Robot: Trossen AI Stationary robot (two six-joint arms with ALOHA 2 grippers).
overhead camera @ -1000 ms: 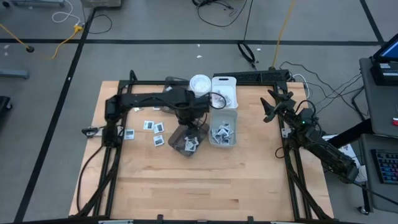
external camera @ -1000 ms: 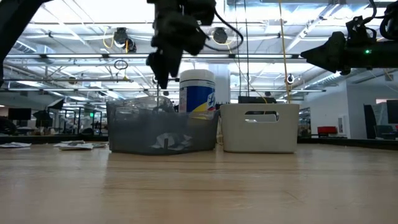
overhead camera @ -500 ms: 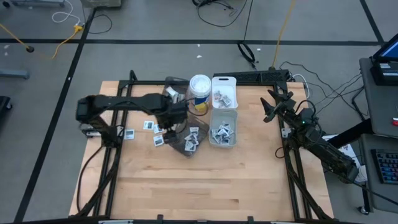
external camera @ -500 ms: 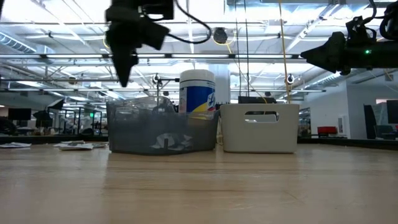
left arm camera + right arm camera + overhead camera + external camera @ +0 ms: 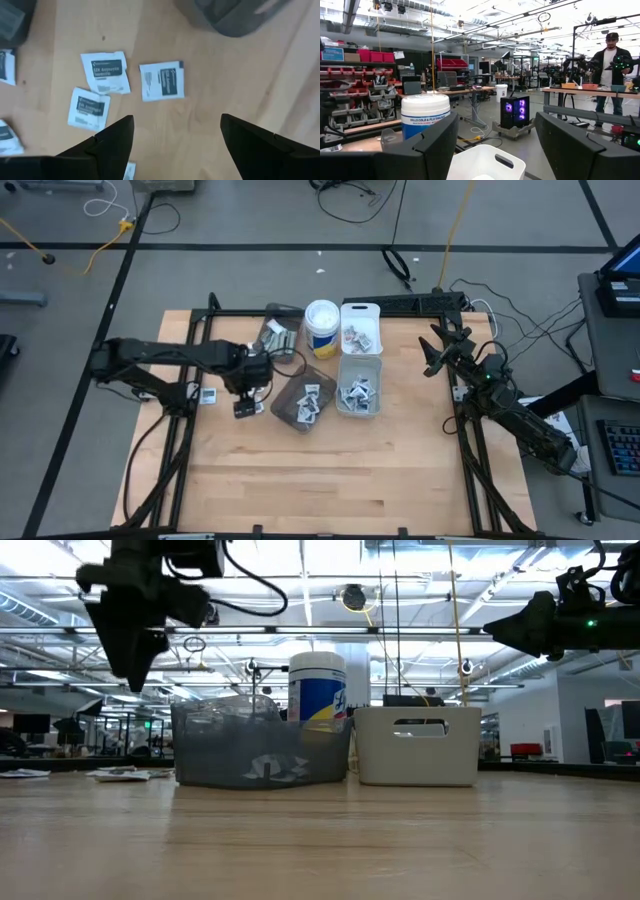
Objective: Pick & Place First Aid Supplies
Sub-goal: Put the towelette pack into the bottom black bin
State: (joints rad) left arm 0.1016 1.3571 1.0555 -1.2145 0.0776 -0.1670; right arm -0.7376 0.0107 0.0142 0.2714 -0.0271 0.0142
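My left gripper is to close on the middle of the loose packet (image 5: 259, 407) (image 5: 162, 81) on the table that is nearest to the smoky bin.
Several first aid supplies, white square packets with dark print (image 5: 162, 81), (image 5: 105, 72), (image 5: 89, 107), lie flat on the wooden table left of the smoky bin (image 5: 303, 404). My left gripper (image 5: 175, 135) hangs open above them, pointing straight down, clear of the table; it also shows in the low view (image 5: 130, 675) and the high view (image 5: 247, 395). More packets lie in the smoky bin, in the pale bin (image 5: 359, 385) and in the white tray (image 5: 360, 330). My right gripper (image 5: 495, 145) waits open at the table's right side, raised and roughly level.
A white tub with a blue and yellow label (image 5: 321, 326) stands behind the bins. One more packet (image 5: 208, 395) lies farther left. Bare wood stretches across the near half of the table (image 5: 320, 480). A person (image 5: 610, 55) stands far off in the room.
My left gripper has gone from above the smoky bin toward the table's left edge, sinking a little, and now hangs over the loose packets. It has stayed open. The packets and bins have kept their places.
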